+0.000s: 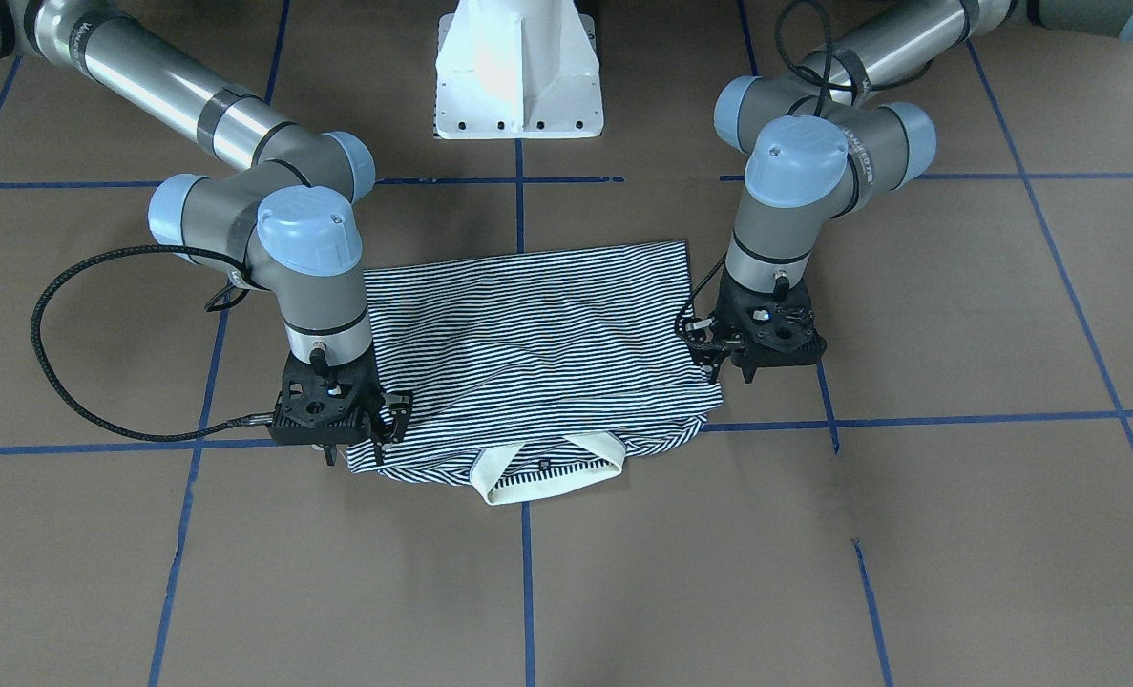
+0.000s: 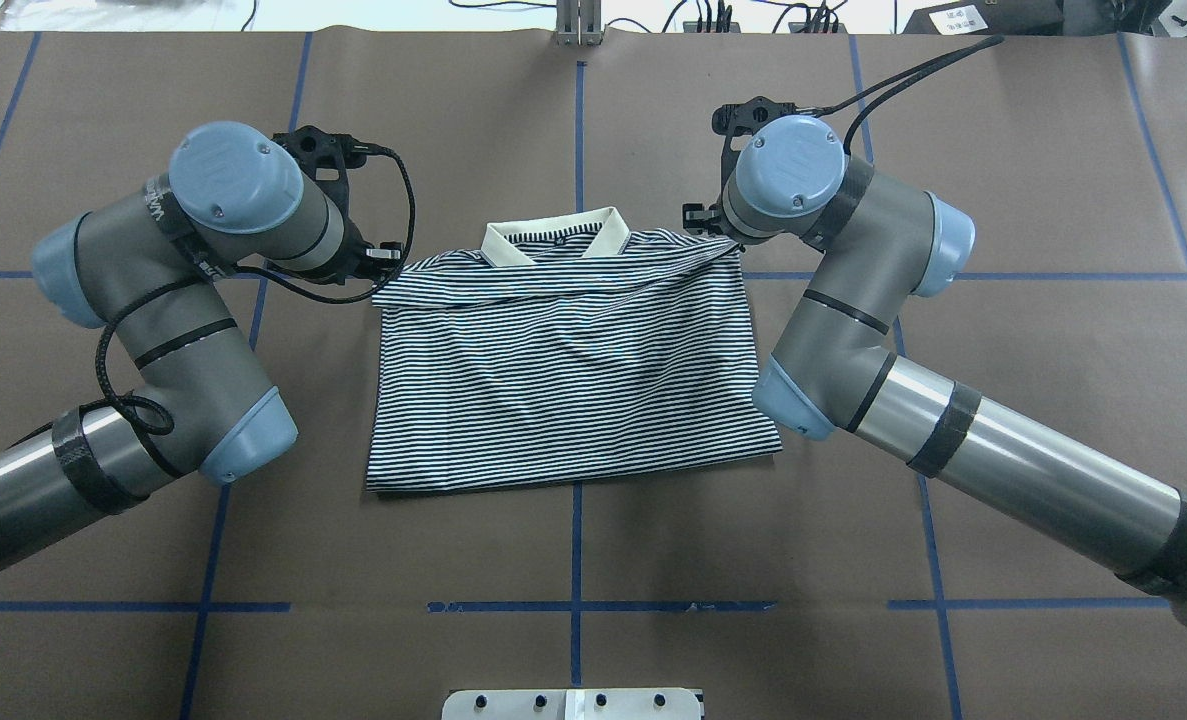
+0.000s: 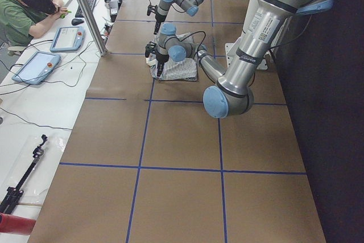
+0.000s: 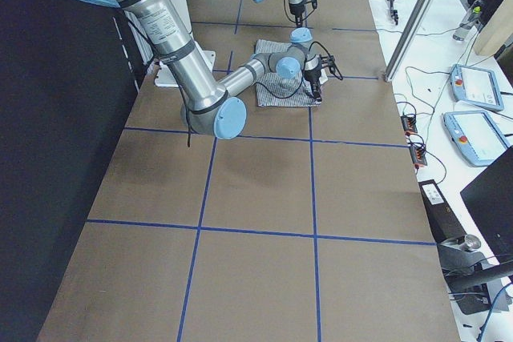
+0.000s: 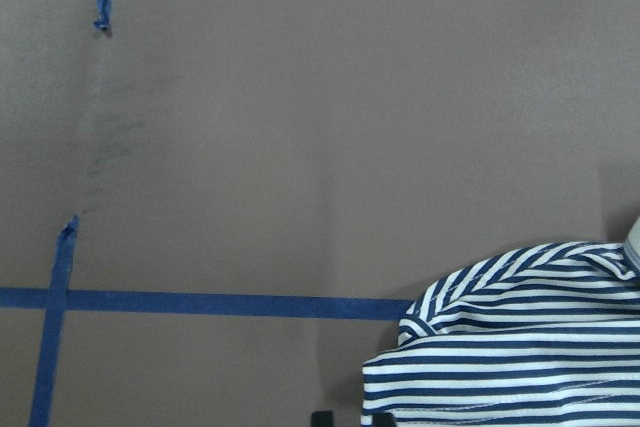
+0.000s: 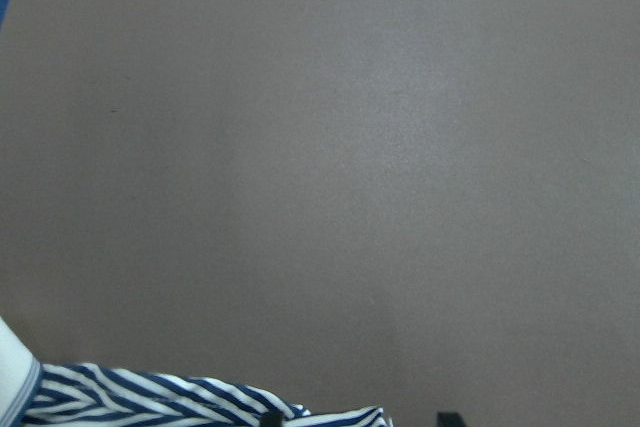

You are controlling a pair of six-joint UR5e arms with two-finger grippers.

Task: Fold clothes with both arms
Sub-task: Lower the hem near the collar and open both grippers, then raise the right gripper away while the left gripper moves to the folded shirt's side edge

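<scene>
Next, I close my left gripper on the bottom corner point(image 1: 682, 246) of the striped polo shirt on this gripper's side, toward the white pedestal base.
The striped polo shirt point(image 1: 537, 334) point(image 2: 568, 370) lies flat and folded into a rough rectangle in the middle of the table. Its cream collar point(image 1: 547, 472) point(image 2: 553, 238) is on the edge far from the robot. My left gripper point(image 1: 704, 355) point(image 2: 385, 255) points down at the shirt's shoulder corner on my left, its fingers apart. My right gripper point(image 1: 392, 422) point(image 2: 698, 222) stands open at the opposite shoulder corner. The left wrist view shows the striped corner point(image 5: 520, 347) at lower right. In the right wrist view the fabric point(image 6: 150, 397) lies along the bottom edge, beside two separated black fingertips.
The brown table point(image 2: 1003, 350) carries a grid of blue tape lines. The white pedestal base point(image 1: 518, 76) stands at the robot's side. Beside the table, a person point(image 3: 28, 4) sits at a desk with control tablets point(image 3: 34, 66) point(image 4: 473, 86).
</scene>
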